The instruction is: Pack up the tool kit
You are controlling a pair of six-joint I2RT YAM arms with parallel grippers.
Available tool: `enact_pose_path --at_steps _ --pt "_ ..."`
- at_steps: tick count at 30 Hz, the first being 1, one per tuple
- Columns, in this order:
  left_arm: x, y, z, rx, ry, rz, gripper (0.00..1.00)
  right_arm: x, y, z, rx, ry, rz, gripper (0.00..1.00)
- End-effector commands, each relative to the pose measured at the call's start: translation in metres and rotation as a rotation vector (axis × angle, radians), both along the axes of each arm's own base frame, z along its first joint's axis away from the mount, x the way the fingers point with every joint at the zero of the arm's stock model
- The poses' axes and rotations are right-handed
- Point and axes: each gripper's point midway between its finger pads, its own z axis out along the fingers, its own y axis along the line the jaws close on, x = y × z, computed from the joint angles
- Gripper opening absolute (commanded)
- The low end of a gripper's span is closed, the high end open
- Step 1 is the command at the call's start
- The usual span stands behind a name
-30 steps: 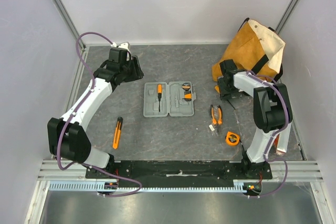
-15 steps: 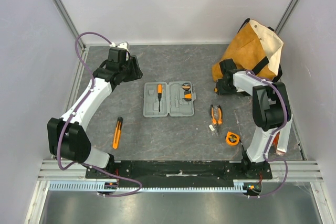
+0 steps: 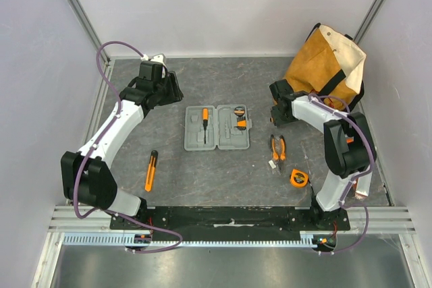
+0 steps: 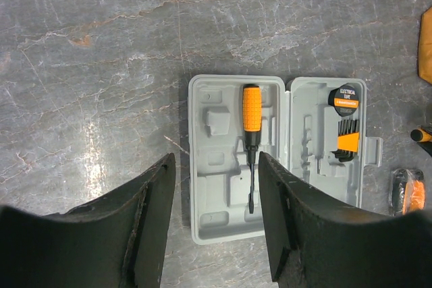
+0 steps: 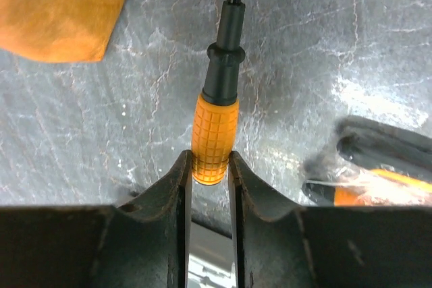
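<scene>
My screwdriver will leave my right gripper in the grey case (image 3: 212, 129), between the other orange-handled screwdriver and the hinge.
The tool kit (image 3: 223, 141) lies open in the middle of the table, a grey case (image 4: 216, 187) with one orange-handled screwdriver (image 4: 251, 109) in its left half. Black tape and hex keys (image 4: 347, 143) sit in its right half. My right gripper (image 3: 278, 104) is to the right of the case, next to the bag. In the right wrist view this gripper (image 5: 209, 163) is shut on the butt of a second orange-handled screwdriver (image 5: 214, 133), shaft pointing away. My left gripper (image 3: 175, 90) hangs open up-left of the case, with nothing between its fingers (image 4: 158, 193).
Orange pliers (image 3: 277, 148) and a tape measure (image 3: 298, 178) lie right of the case; the pliers (image 5: 378, 166) show blurred beside my right fingers. An orange knife (image 3: 151, 170) lies at front left. The tan canvas bag (image 3: 327, 62) stands at back right.
My right gripper has closed on the screwdriver handle and swung a little left, away from the bag. The left arm has not moved.
</scene>
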Motion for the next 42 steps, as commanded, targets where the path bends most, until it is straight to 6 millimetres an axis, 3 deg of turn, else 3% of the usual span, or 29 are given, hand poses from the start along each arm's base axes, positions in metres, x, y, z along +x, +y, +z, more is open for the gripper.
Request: enact_pose_path --at_steps 1,8,13,18,22,26,29,33,38,42 --pt "0.003 0.002 0.003 -0.01 -0.014 0.014 0.58 -0.005 -0.015 0.033 -0.103 -0.079 -0.012 0.18" --pt "0.003 0.0 0.002 -0.016 -0.01 0.01 0.58 -0.017 -0.022 0.061 -0.177 -0.136 -0.009 0.18" --pt "0.004 -0.002 0.003 -0.025 -0.009 0.007 0.58 -0.03 -0.033 0.067 -0.181 -0.163 -0.068 0.19" --pt "0.003 -0.002 0.005 -0.028 -0.014 0.009 0.58 -0.029 -0.038 0.082 -0.202 -0.198 -0.063 0.17" --pt "0.003 -0.002 0.005 -0.029 -0.012 0.01 0.58 -0.027 -0.031 0.099 -0.19 -0.226 -0.011 0.13" --pt "0.003 -0.006 0.006 -0.046 -0.01 -0.006 0.58 -0.024 -0.002 0.118 -0.177 -0.272 0.149 0.06" --pt "0.002 -0.008 0.006 -0.055 -0.01 -0.013 0.58 -0.021 0.035 0.134 -0.183 -0.336 0.322 0.0" --pt "0.002 -0.014 0.006 -0.073 -0.001 -0.036 0.58 -0.025 0.083 0.144 -0.219 -0.384 0.571 0.0" --pt "0.001 -0.019 0.002 -0.092 0.016 -0.054 0.58 -0.03 0.141 0.137 -0.207 -0.418 0.85 0.0" --pt "0.0 -0.023 0.001 -0.108 0.027 -0.076 0.58 -0.036 0.187 0.111 -0.12 -0.42 1.113 0.0"
